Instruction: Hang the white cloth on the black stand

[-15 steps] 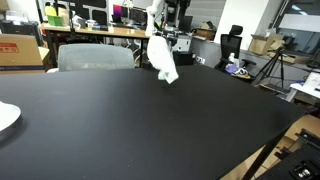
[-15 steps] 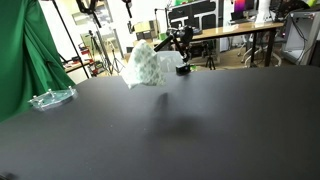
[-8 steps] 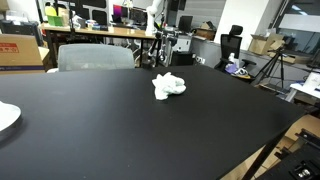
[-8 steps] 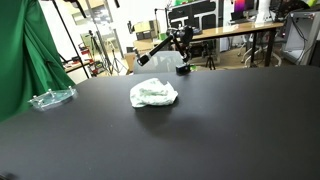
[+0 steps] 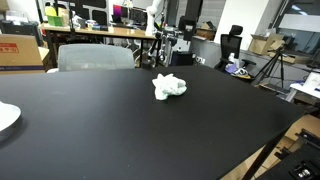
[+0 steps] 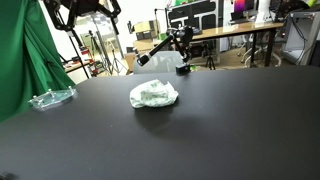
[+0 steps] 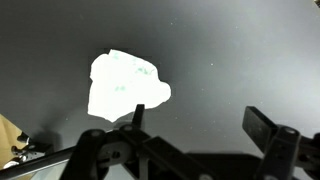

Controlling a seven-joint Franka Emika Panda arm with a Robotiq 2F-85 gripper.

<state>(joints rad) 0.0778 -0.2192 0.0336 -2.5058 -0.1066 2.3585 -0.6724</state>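
Note:
The white cloth lies in a heap. My gripper comes down over it next and closes on the raised middle of its heap (image 5: 169, 82) (image 7: 125, 84).
The white cloth (image 5: 168, 86) lies crumpled in a heap on the black table, also seen in an exterior view (image 6: 154, 95) and in the wrist view (image 7: 125, 85). My gripper (image 7: 200, 125) is open and empty, well above the table, with the cloth under and beside one finger. It shows at the top of an exterior view (image 6: 88, 12), high and off to the side of the cloth. A black stand-like frame (image 6: 172, 45) stands at the table's far edge behind the cloth, also in an exterior view (image 5: 166, 47).
The wide black table (image 5: 120, 130) carries a white plate (image 5: 5, 117) at one edge and a clear glass dish (image 6: 50, 98) near the green curtain (image 6: 20, 50). Desks, chairs and tripods stand behind the table.
One second ago the cloth was in the air above the table. It was let go and now lies on the table; the open gripper has moved sideways and a little lower.

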